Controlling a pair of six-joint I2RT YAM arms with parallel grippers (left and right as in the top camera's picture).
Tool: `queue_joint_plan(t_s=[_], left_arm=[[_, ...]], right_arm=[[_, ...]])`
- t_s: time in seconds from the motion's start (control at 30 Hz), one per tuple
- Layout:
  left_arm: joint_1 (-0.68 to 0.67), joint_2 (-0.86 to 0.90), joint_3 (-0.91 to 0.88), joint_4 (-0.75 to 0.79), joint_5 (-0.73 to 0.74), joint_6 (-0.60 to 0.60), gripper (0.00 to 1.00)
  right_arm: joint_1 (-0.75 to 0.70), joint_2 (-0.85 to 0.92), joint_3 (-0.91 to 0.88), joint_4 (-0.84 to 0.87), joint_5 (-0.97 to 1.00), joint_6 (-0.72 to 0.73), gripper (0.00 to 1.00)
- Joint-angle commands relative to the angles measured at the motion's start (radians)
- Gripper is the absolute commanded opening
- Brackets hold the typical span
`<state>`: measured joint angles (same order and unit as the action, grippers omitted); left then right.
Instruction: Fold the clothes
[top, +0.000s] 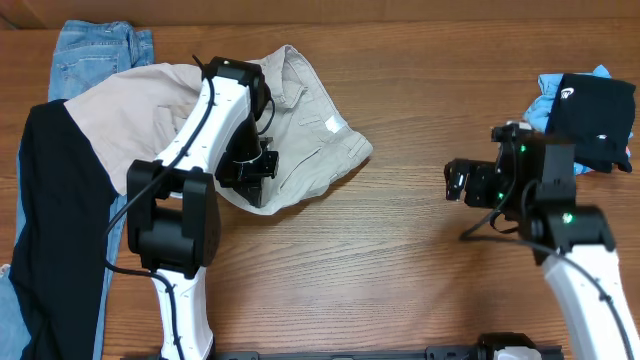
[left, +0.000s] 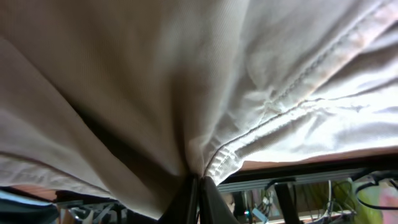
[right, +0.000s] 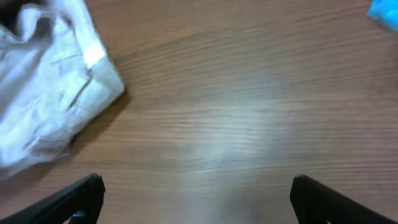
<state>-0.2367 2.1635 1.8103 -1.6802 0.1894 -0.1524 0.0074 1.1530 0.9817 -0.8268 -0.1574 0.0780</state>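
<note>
The light beige trousers are next for my right gripper, which should go there and close on the waistband's corner (top: 366, 152) (right: 117, 91) by the pocket, opposite my left gripper's hold.
The light beige trousers (top: 300, 130) lie bunched at the back left of the table, waistband and pockets toward the right. My left gripper (top: 250, 172) is shut on a fold of their fabric near the front edge; in the left wrist view the beige cloth (left: 205, 81) fills the frame and is pinched between the closed fingers (left: 199, 186). My right gripper (top: 455, 182) is open and empty over bare wood at the right; its view shows both fingers apart (right: 196, 196) and the trousers (right: 50, 93) at upper left.
A pile of garments lies at far left: blue jeans (top: 90, 50), a black garment (top: 60, 230). Another heap at the back right holds a black garment (top: 595, 120) over light blue cloth (top: 550, 95). The wooden table (top: 400, 270) shows between the arms.
</note>
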Motion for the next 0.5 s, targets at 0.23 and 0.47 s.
queue_joint_plan(t_s=[0.23, 0.47], left_arm=[[-0.037, -0.072, -0.007, -0.011, 0.045, -0.037, 0.04], [-0.039, -0.071, -0.007, -0.006, 0.04, -0.06, 0.04]], right_arm=[[0.081, 0.372, 0.434, -0.302, -0.13, -0.009, 1.0], [0.2, 0.533, 0.459, -0.15, -0.14, -0.024, 1.0]])
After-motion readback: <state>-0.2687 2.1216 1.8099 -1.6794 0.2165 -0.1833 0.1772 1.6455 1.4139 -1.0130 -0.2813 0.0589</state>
